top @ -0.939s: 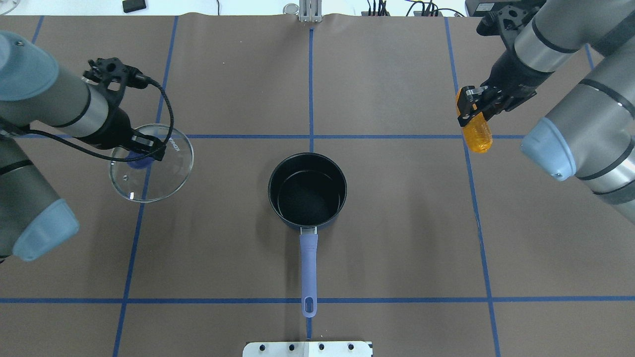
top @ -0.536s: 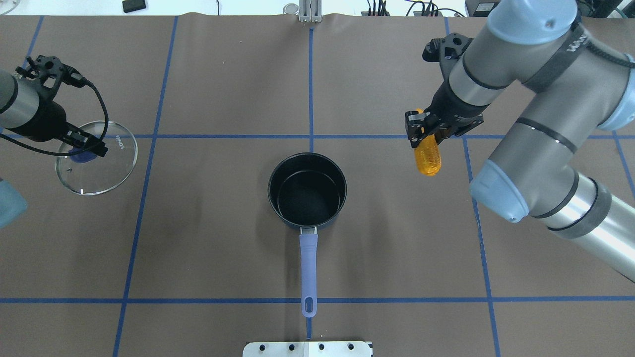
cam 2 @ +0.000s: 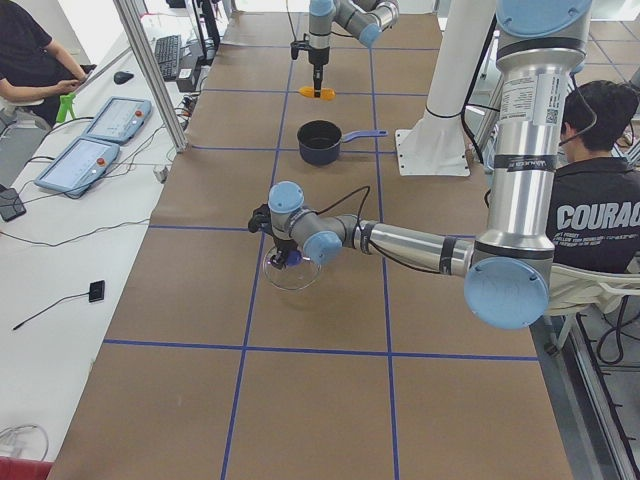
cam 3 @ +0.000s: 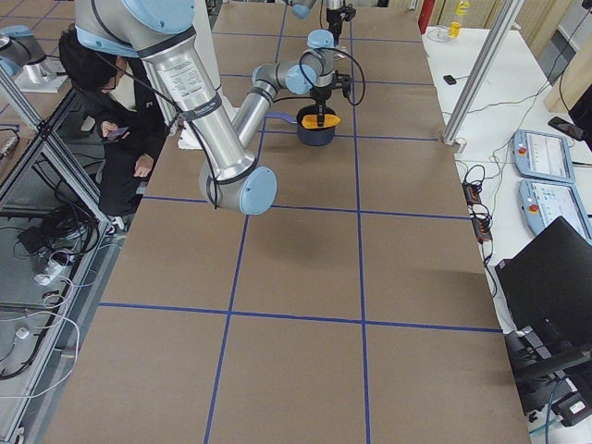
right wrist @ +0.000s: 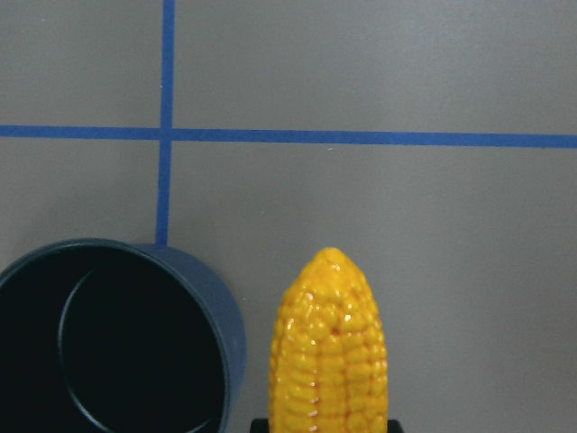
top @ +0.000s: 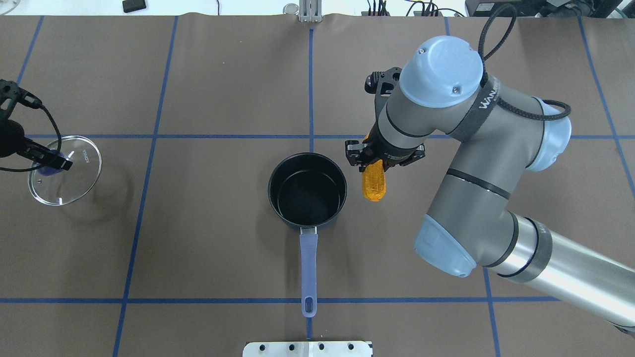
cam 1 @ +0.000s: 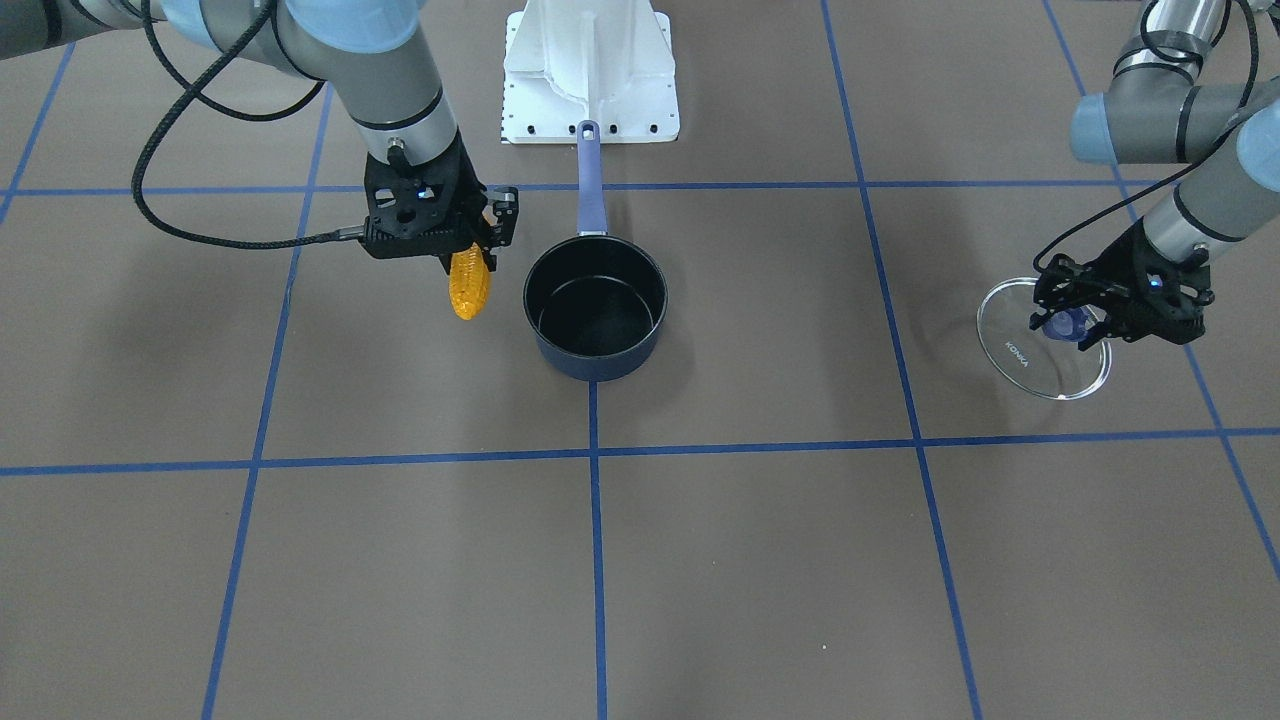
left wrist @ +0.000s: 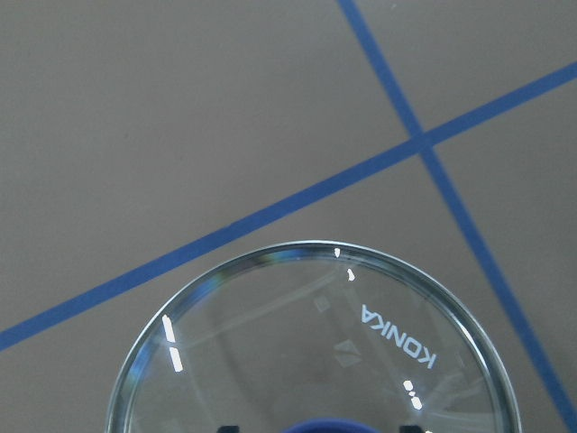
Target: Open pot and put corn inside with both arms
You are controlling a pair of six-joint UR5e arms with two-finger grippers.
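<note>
The orange-yellow corn, now hanging just beside the pot's rim, will be let go by my right gripper above the open navy pot point(cam 1: 613, 316) point(right wrist: 144, 361), so that it drops inside.
The open navy pot point(top: 307, 191) stands at the table's middle, empty, with its lavender handle point(top: 308, 267) pointing toward the robot base. It also shows in the front view point(cam 1: 596, 300). My right gripper point(top: 372, 162) is shut on the orange-yellow corn point(top: 374, 184), which is held level just beside the pot's rim, above the table. In the right wrist view the corn point(right wrist: 329, 352) is next to the pot point(right wrist: 108, 343). My left gripper point(top: 49, 166) is shut on the blue knob of the glass lid point(top: 69, 186), held tilted above the table at the far left edge.
A white base plate point(top: 307, 348) lies at the near edge behind the pot handle. Blue tape lines point(top: 310, 89) grid the brown table. Operators sit beside the table in the side views point(cam 2: 595, 200), with tablets point(cam 2: 85, 165) on a side bench.
My right arm has swung left with the corn, from well right of the pot to beside it. My left arm has carried the lid further left, away from the pot.
</note>
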